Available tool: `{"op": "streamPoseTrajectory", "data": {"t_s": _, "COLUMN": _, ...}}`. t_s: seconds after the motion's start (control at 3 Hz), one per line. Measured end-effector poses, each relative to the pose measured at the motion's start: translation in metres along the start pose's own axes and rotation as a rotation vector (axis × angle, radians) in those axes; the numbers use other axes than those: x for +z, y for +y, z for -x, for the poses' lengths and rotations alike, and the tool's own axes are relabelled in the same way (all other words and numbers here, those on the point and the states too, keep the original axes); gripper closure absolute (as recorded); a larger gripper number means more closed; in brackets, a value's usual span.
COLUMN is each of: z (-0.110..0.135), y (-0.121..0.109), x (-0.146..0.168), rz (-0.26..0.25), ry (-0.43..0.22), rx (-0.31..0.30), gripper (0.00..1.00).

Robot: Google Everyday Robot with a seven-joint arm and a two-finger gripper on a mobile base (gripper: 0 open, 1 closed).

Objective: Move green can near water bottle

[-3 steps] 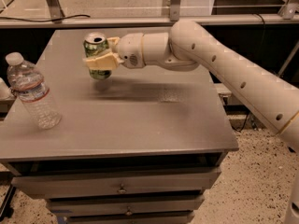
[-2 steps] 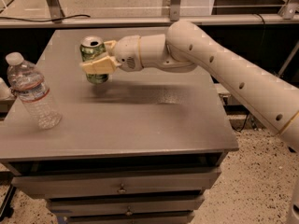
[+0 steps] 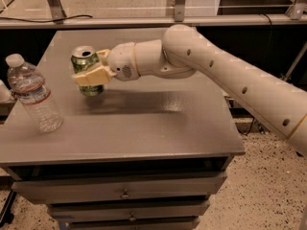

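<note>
My gripper will release the green can on the grey cabinet top beside the water bottle (image 3: 81, 112), toward my arm. The can is now held upright a little above the cabinet top and needs to go lower first.
The green can (image 3: 85, 61) with a silver top is upright in my gripper (image 3: 89, 74), whose pale fingers (image 3: 88, 78) are shut around its body. It is held at the left middle of the grey cabinet top (image 3: 158, 123), and I cannot tell if its base touches the surface. The water bottle (image 3: 33, 95), clear with a white cap and a white-and-red label, stands at the left edge, a short way left of and nearer than the can. My white arm (image 3: 230, 80) reaches in from the right.
The cabinet has drawers (image 3: 124, 193) below its front edge. A metal rail and a glass panel (image 3: 144, 13) run behind the cabinet. Speckled floor (image 3: 259, 195) lies to the right.
My gripper has carried the green can left and toward the front, closer to the water bottle. The bottle has not moved.
</note>
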State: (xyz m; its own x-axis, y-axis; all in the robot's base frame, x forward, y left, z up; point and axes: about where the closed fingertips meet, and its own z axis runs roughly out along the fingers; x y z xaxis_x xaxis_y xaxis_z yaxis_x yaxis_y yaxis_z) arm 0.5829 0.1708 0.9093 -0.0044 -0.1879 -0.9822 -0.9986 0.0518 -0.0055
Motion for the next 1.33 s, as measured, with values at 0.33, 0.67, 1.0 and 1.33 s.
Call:
{"op": "streamPoseTrajectory", "data": {"t_s": 0.33, "z": -0.006, "y": 0.015, "x": 0.01, "rz": 0.03, "ry": 0.004, "rx": 0.012, "gripper": 1.0}}
{"op": "streamPoseTrajectory", "data": {"t_s": 0.67, "z": -0.013, "y": 0.022, "x": 0.018, "rz": 0.058, "ry": 0.006, "rx": 0.022, "gripper": 1.0}}
{"op": "streamPoseTrajectory", "data": {"t_s": 1.0, "z": -0.016, "y": 0.031, "x": 0.025, "rz": 0.086, "ry": 0.001, "rx": 0.03, "gripper": 1.0}}
{"op": "streamPoseTrajectory", "data": {"t_s": 1.33, "z": -0.02, "y": 0.04, "x": 0.031, "rz": 0.115, "ry": 0.001, "rx": 0.025, "gripper": 1.0}}
